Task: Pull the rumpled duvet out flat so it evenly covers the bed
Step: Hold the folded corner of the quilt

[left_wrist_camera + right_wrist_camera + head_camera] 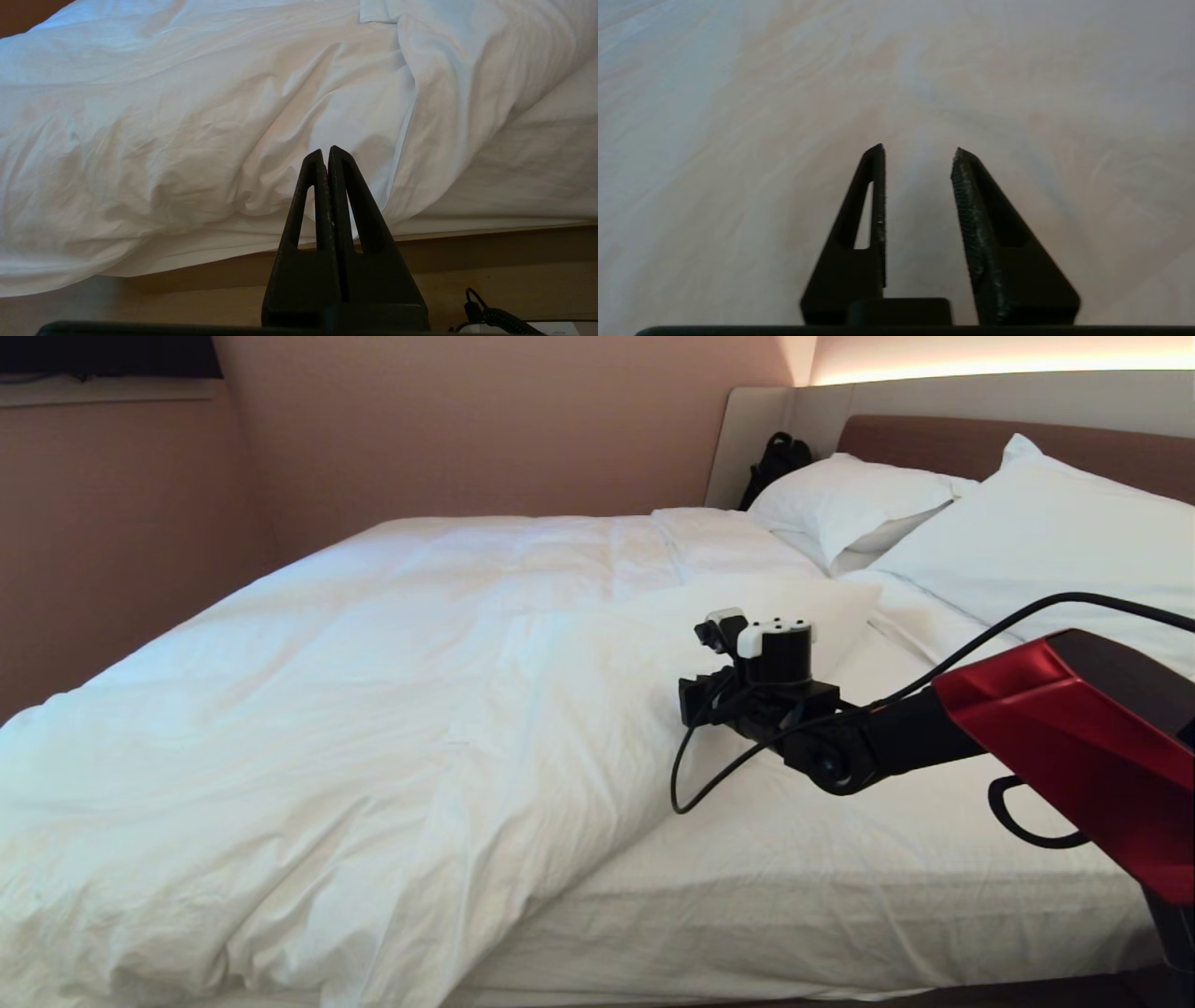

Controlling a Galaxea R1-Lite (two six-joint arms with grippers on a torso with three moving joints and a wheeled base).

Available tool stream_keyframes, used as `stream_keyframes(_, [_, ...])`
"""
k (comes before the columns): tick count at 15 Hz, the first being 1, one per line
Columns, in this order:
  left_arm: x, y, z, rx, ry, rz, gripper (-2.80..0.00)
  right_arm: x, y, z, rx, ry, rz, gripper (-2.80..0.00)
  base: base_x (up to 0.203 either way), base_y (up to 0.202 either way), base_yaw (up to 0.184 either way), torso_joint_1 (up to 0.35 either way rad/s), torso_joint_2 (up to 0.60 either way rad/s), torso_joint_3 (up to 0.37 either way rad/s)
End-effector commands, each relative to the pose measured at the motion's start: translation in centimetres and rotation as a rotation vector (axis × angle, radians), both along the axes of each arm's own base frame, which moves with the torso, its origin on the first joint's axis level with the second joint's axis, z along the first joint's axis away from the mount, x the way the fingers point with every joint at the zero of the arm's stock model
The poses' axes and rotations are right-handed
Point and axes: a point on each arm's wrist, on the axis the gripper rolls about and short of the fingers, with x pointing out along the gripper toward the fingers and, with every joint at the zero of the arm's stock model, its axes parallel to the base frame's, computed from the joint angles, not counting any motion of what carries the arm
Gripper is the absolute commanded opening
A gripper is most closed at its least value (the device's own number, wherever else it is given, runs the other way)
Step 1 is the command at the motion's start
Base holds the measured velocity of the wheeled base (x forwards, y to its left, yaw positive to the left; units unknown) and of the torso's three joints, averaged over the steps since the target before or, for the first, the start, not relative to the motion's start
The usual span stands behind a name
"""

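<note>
The white duvet just inside its slanting edge (657, 766), beside the bare sheet on the bed's near side, is the next thing for my right gripper to move to and grab.
The white duvet (373, 709) lies rumpled over the left part of the bed (840, 933), and its near edge runs slantwise across the mattress. Bare sheet (840, 859) shows on the right. My right arm reaches from the right over the duvet's edge near the bed's middle. Its gripper (919, 149) is open, with nothing between the fingers and white cloth close below. My left gripper (325, 150) is shut and empty, low beside the bed, facing the duvet (187, 140) where it hangs over the side. It is out of the head view.
Two white pillows (850, 504) (1036, 541) lean at the brown headboard (934, 443). A black bag (780, 457) sits in the far corner beside them. A wall runs along the bed's far side. A cable (486, 315) lies on the floor below the bed base (467, 252).
</note>
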Motion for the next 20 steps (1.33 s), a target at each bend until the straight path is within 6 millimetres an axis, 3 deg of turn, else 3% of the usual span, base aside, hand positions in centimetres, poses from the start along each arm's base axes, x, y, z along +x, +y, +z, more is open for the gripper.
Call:
stream_keyframes(1, [0.0,0.0,0.0,0.0,-0.001,0.0,-2.8,0.0,0.0,0.2,0.003,-0.008,0.0,0.0,0.0,0.0,0.0,0.0,0.0,0.0])
stream_keyframes(11, [0.0,0.0,0.0,0.0,-0.001,0.0,-2.8,0.5,0.5,-1.0,0.003,-0.006,0.005,0.0,0.0,0.0,0.0,0.0,0.0,0.0])
stream_keyframes(16, [0.0,0.0,0.0,0.0,-0.001,0.0,-2.8,1.6,1.9,-5.2,-0.024,0.054,0.02,0.0,0.0,0.0,0.0,0.0,0.0,0.0])
stream_keyframes(20, [0.0,0.0,0.0,0.0,-0.001,0.0,-2.8,2.5,2.3,-7.4,-0.036,0.08,0.017,0.0,0.0,0.0,0.0,0.0,0.0,0.0])
